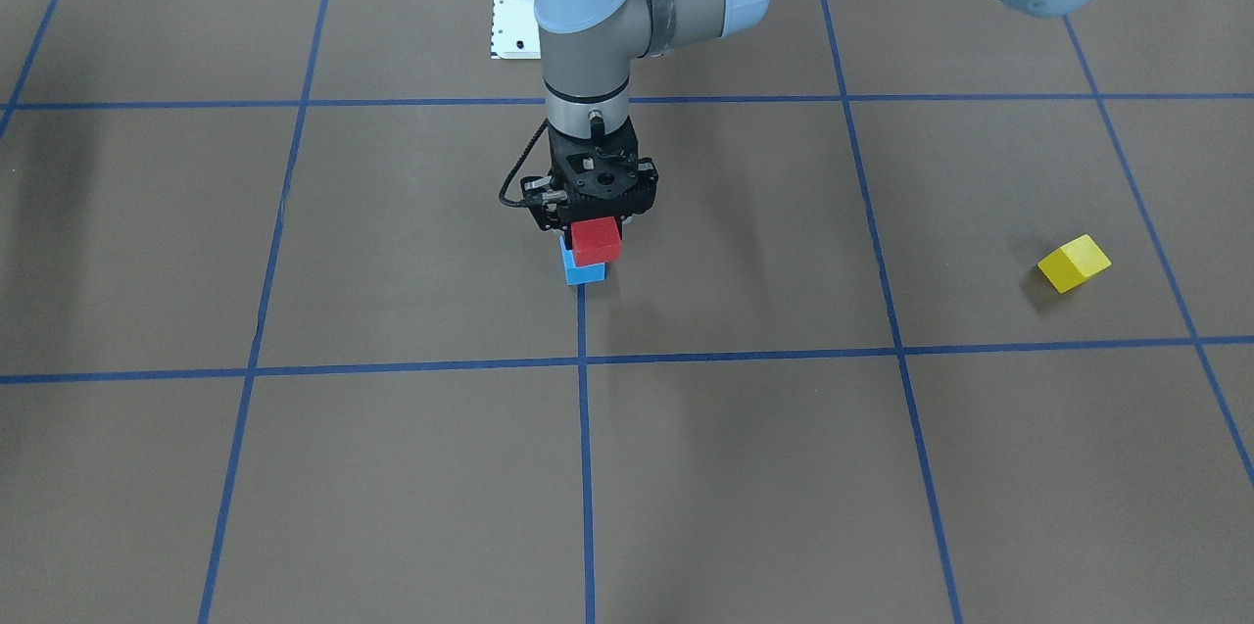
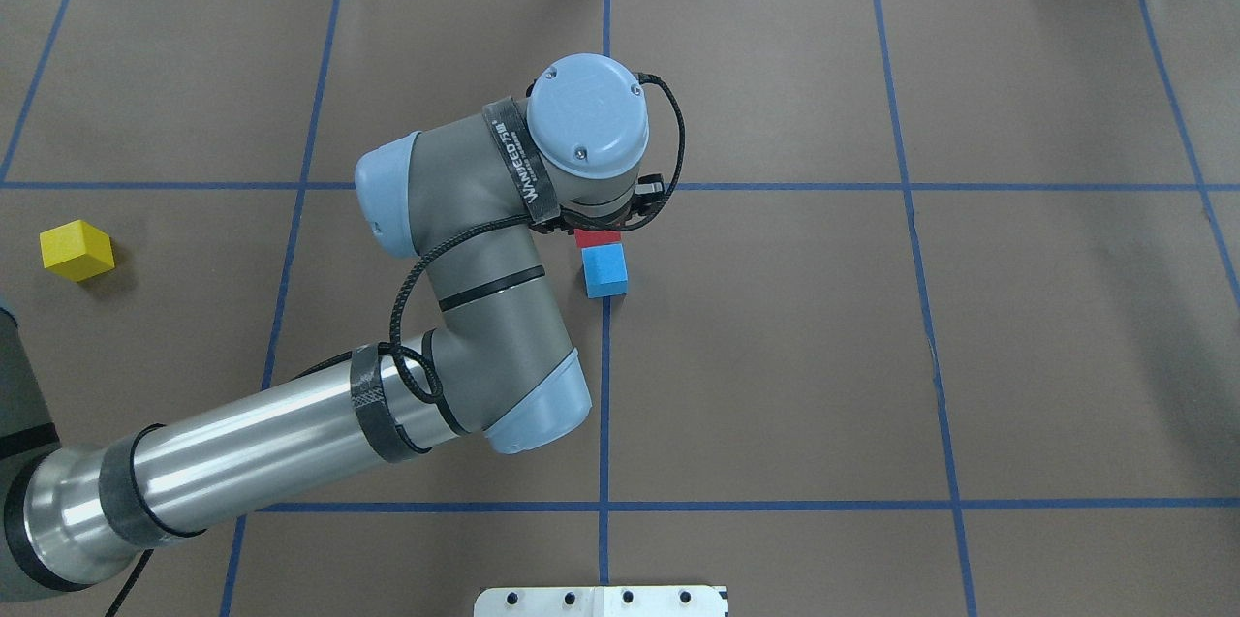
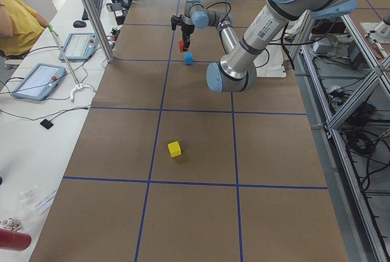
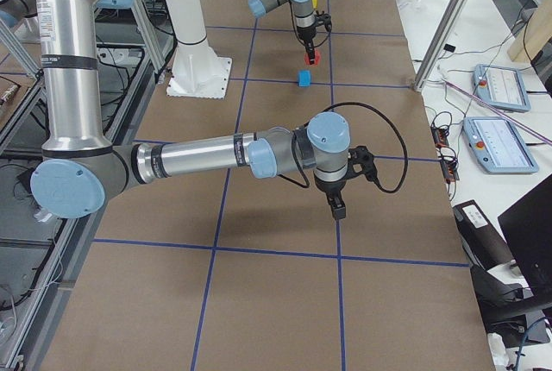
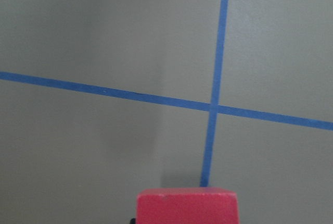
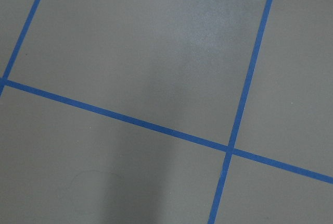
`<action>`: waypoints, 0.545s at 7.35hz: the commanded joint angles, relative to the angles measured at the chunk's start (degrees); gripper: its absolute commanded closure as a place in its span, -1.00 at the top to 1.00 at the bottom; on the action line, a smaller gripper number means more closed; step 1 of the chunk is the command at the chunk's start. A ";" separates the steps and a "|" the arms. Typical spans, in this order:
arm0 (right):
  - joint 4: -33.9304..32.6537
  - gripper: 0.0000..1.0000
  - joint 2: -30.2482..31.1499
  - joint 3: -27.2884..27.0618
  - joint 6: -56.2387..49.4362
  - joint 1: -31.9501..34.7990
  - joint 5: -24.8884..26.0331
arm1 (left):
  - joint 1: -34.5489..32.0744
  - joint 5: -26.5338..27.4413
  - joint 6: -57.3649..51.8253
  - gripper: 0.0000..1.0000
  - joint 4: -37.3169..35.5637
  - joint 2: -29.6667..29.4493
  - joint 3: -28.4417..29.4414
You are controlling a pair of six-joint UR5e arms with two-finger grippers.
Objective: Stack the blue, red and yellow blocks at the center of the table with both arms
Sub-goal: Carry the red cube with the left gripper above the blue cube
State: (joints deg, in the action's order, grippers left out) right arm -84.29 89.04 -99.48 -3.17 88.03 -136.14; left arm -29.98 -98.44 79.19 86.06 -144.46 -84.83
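The robot's left gripper needs to release the red block, now held a little outward of the blue block, squarely on top of the blue block [image 1: 585, 242].
My left gripper [image 1: 595, 230] is shut on the red block [image 1: 596, 241] near the table's centre. It holds the block just above the blue block [image 1: 584, 271], shifted a little toward the operators' side. The two blocks do not touch. In the overhead view the wrist hides most of the red block [image 2: 596, 236], beside the blue block [image 2: 604, 269]. The left wrist view shows the red block [image 5: 186, 206] at its bottom edge. The yellow block [image 2: 77, 249] lies alone far to the robot's left. My right gripper [image 4: 338, 209] hovers over bare table; I cannot tell whether it is open or shut.
Blue tape lines [image 2: 604, 385] divide the brown table into squares. The white robot base plate [image 2: 601, 601] sits at the near edge. Metal posts [image 4: 185, 9] and a side desk with tablets [image 4: 496, 142] stand beyond the table.
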 commanded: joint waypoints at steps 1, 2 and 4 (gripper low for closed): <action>0.00 0.99 -0.09 -0.01 0.01 0.04 0.00 | 0.97 0.44 -2.28 -1.00 1.21 -0.56 2.04; 0.00 0.99 -0.27 -0.01 0.01 0.04 0.00 | 2.46 0.44 -2.29 -1.00 1.30 -0.47 1.87; 0.00 0.99 -0.36 -0.01 0.01 0.04 0.00 | 3.09 0.44 -2.38 -1.00 2.08 0.93 1.25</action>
State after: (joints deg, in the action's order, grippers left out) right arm -84.29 88.78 -99.49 -3.16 88.07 -136.14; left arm -27.32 -98.00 76.91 87.50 -144.60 -83.11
